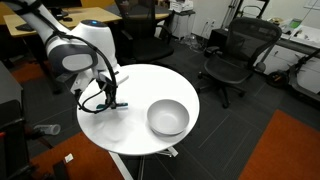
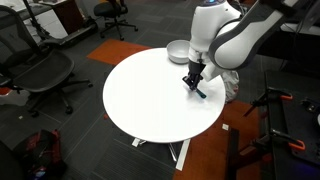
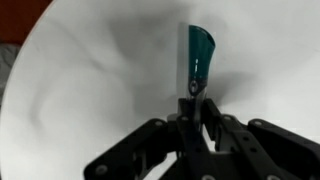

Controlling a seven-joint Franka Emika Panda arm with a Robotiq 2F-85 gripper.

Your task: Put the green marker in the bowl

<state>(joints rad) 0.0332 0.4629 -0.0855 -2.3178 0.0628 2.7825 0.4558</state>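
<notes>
Next, my gripper needs to lift the green marker and carry it over the grey-white bowl (image 1: 163, 121); it's too early to release it.
The green marker (image 3: 199, 55) is a thin teal stick held between my gripper's (image 3: 196, 108) fingers in the wrist view, pointing away over the white table. The fingers are shut on it. In an exterior view the gripper (image 1: 113, 97) hangs just above the table, left of the grey-white bowl (image 1: 168, 117). In an exterior view the gripper (image 2: 192, 82) holds the marker (image 2: 199, 92) at the table's right part, with the bowl (image 2: 178, 51) behind the arm at the far edge, partly hidden.
The round white table (image 1: 130, 125) (image 2: 150, 95) stands on a central foot. Black office chairs (image 1: 235, 55) (image 2: 45, 75) stand around it. A black cable (image 1: 92, 100) loops from the wrist near the table.
</notes>
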